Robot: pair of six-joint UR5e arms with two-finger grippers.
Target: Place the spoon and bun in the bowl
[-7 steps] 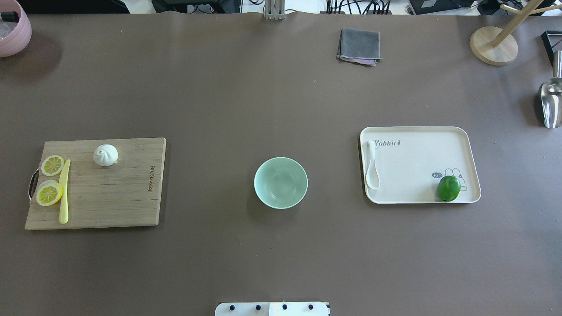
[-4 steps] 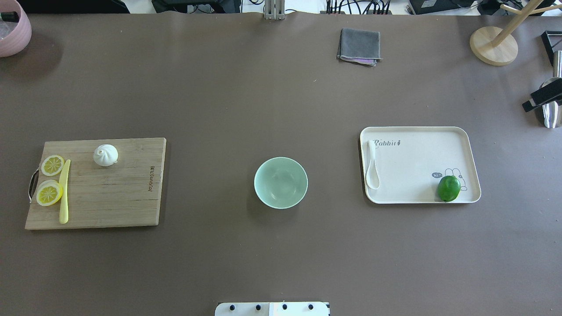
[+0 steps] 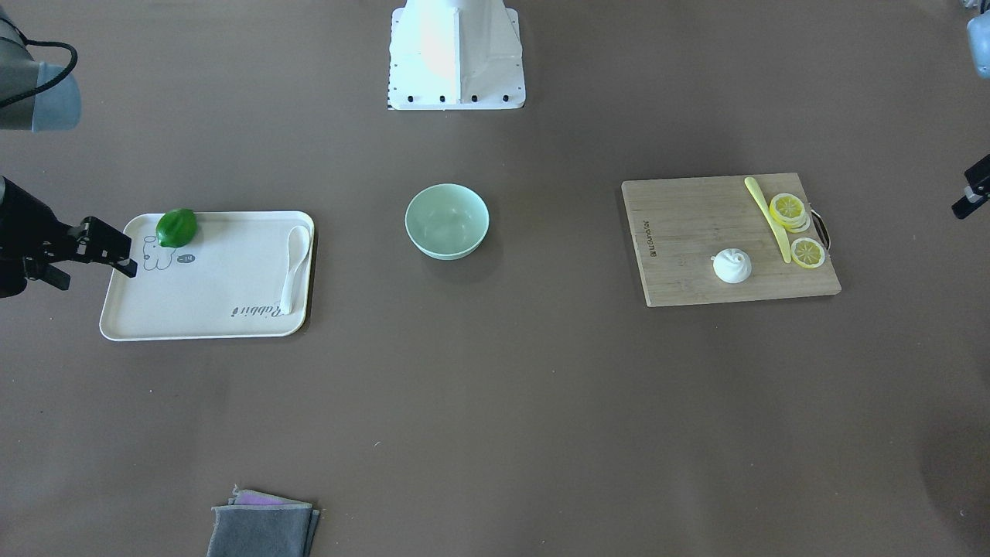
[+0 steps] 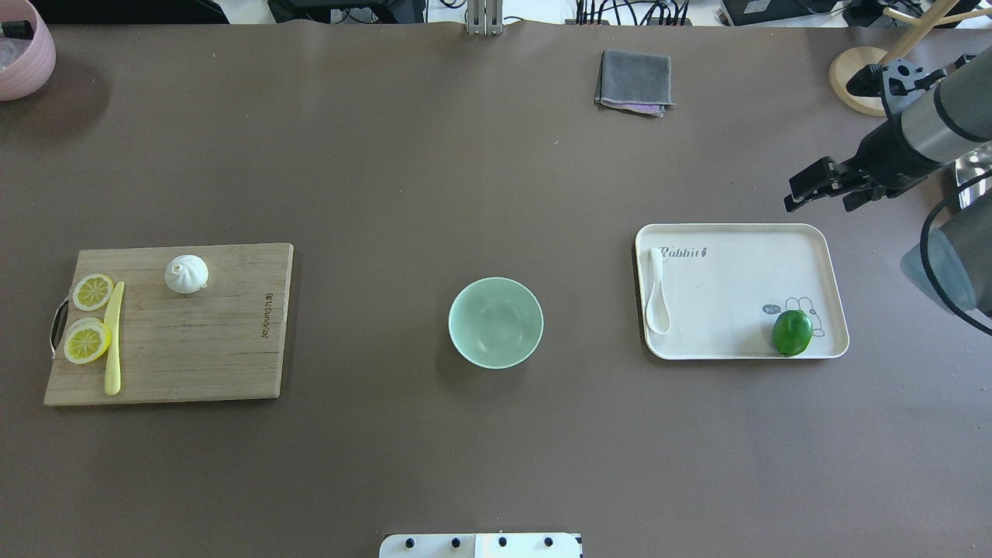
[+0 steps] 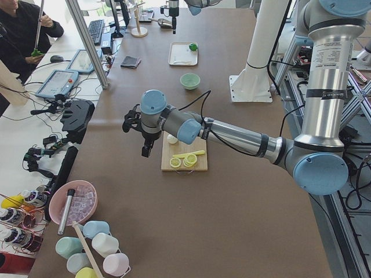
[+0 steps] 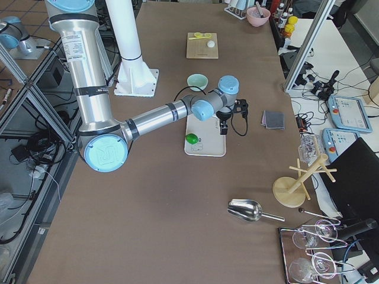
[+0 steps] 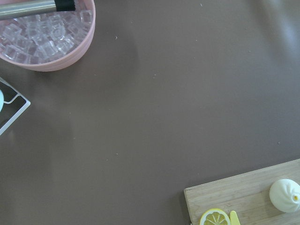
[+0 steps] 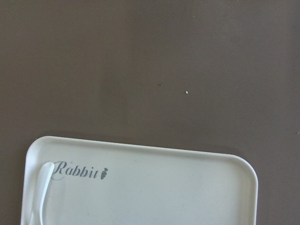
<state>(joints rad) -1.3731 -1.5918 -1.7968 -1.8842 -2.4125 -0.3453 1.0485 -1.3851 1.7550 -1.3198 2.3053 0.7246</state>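
Observation:
I need to next move my right gripper over to the cream tray, and there I need to close it on the middle of the handle (image 3: 290,282) (image 8: 39,198) of the white spoon.
The white spoon (image 4: 657,298) lies along the left edge of a cream tray (image 4: 736,287), also seen from the front (image 3: 295,259) and in the right wrist view (image 8: 40,197). The white bun (image 4: 186,274) sits on a wooden cutting board (image 4: 194,349), also in the left wrist view (image 7: 284,195). The mint-green bowl (image 4: 496,325) stands empty mid-table. My right gripper (image 4: 821,192) hovers open and empty above the table beyond the tray's far right corner. My left gripper (image 3: 971,193) shows at the front view's edge and in the left view, outside the board; it is open and empty.
A green lime (image 4: 792,332) sits in the tray's near right corner. A yellow knife (image 4: 114,337) and lemon slices (image 4: 92,291) lie on the board. A grey cloth (image 4: 634,81), a wooden stand (image 4: 872,80) and a pink ice bowl (image 4: 23,54) stand along the far edge.
My right arm has come in from the right edge and moved left toward the tray's far right corner. The spoon, bun and bowl have not moved.

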